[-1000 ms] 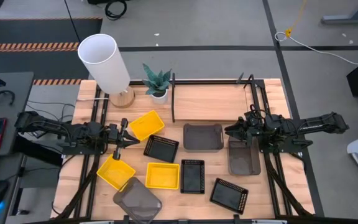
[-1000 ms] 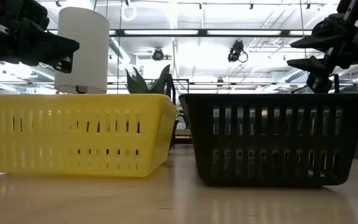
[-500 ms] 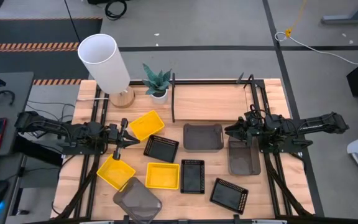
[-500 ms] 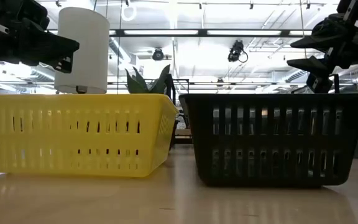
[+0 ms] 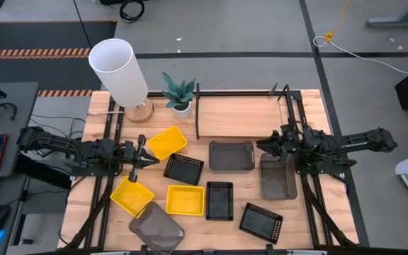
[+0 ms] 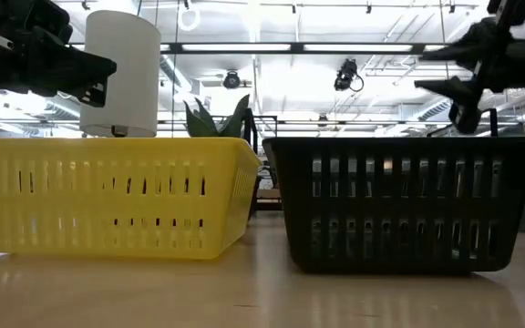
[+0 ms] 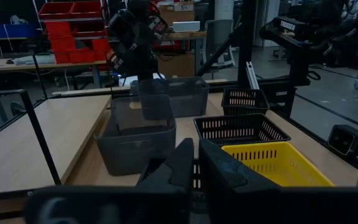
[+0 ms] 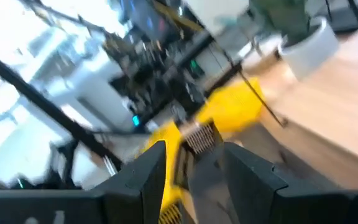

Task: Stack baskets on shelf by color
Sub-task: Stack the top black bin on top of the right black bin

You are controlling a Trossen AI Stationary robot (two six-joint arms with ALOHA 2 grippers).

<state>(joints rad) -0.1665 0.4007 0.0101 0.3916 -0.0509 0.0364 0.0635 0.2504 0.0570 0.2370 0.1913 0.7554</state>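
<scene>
The middle grey basket should be grabbed next by my right gripper by its near edge (image 5: 214, 171), at the grey basket's corner between the two black baskets.
Three yellow baskets (image 5: 167, 142) (image 5: 132, 195) (image 5: 185, 200), three black ones (image 5: 183, 168) (image 5: 219, 200) (image 5: 261, 222) and three smoky-grey ones (image 5: 231, 155) (image 5: 278, 177) (image 5: 157, 228) lie scattered, bottoms on the wooden table. The shelf (image 5: 197, 113), a thin black rod frame, stands at the far middle. My left gripper (image 5: 149, 161) hovers shut and level at the left, between two yellow baskets. My right gripper (image 5: 264, 146) hovers open and empty above the grey baskets at the right; the right wrist view shows the gap between its fingers (image 8: 194, 177).
A white cylindrical lamp (image 5: 119, 71) and a small potted plant (image 5: 179, 92) stand at the far left. Black arm rails (image 5: 108, 142) (image 5: 307, 191) run along both sides of the table. Bare wood lies inside the shelf frame (image 5: 243, 117).
My right gripper has tipped a little, its fingertips rising slightly in the low view, while the hand stays where it was. The gap between its fingers is the same. The baskets have not moved.
</scene>
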